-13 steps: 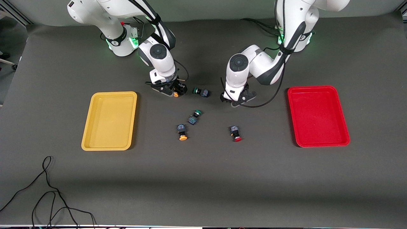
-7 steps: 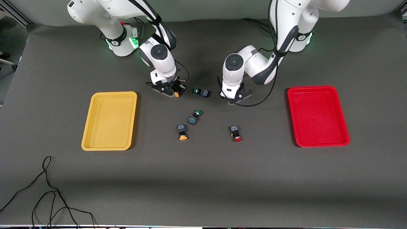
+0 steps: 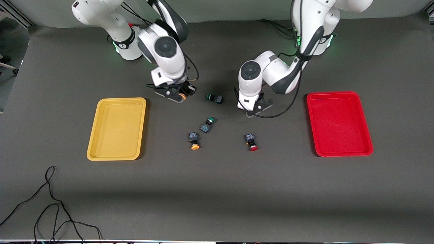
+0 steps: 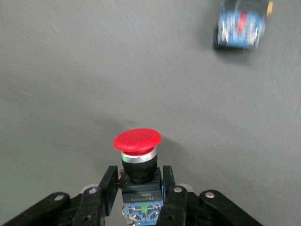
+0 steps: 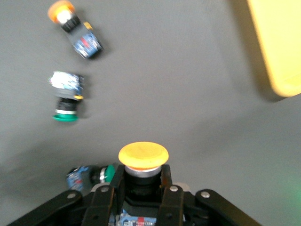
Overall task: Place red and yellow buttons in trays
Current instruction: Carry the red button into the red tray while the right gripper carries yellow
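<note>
My right gripper has the yellow button to put down. Next, I set it near the middle of the empty yellow tray [image 3: 109, 133] with that right gripper.
My right gripper [image 3: 178, 94] is shut on a yellow-capped button [image 5: 143, 155], held above the table between the yellow tray [image 3: 117, 128] and a green-capped switch. My left gripper [image 3: 252, 107] is shut on a red-capped button [image 4: 136, 141], low over the table toward the red tray [image 3: 339, 123]; the front view hides this button under the wrist. A second yellow button [image 3: 194, 140] and a second red button [image 3: 251, 142] lie on the table nearer the front camera. Both trays are empty. The yellow tray's corner [image 5: 277, 42] shows in the right wrist view.
Two green-capped switches lie between the grippers: one [image 3: 214, 98] level with them, one [image 3: 207, 124] nearer the front camera, beside the loose yellow button. A black cable [image 3: 51, 203] lies loose at the front corner, at the right arm's end.
My right gripper has risen and shifted toward the yellow tray with the yellow button in it. My left gripper has shifted slightly and closed on the red button.
</note>
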Controlling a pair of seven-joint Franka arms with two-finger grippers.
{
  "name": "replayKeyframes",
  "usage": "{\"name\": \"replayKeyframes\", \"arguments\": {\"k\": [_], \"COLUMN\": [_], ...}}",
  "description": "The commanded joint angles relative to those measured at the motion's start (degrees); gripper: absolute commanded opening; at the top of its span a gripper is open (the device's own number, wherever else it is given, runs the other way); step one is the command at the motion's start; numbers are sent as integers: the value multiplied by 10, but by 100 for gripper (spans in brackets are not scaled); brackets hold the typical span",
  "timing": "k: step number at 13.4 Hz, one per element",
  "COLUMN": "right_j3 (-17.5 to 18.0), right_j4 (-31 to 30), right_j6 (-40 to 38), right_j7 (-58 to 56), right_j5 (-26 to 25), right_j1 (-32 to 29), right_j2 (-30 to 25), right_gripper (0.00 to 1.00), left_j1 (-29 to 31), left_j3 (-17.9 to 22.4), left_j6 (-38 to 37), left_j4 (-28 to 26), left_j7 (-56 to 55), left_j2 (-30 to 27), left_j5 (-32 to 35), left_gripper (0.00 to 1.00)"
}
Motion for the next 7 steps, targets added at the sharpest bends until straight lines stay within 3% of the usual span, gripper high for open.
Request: {"name": "replayKeyframes", "arguments": {"k": [1,4,7], "right_j3": [-48,-146,-264], "right_j4": [74,72,66], "right_j6": [-75,-92,-91], "right_j7": [-96,-305,-514], "right_j5": [3,2,2], "right_j1": [1,2,1], "right_j2": [12,-11,-10], "right_gripper": [20,20,20], "left_j1": [52,155,241], "left_j3": [-2,-3,-2], "left_j6": [-167,-246,-251], "left_j4": [69,71,16], "left_j7": [114,322,463], "left_j2": [-61,-135,-191], "left_j5": [8,1,-2], "left_gripper": [0,0,0]}}
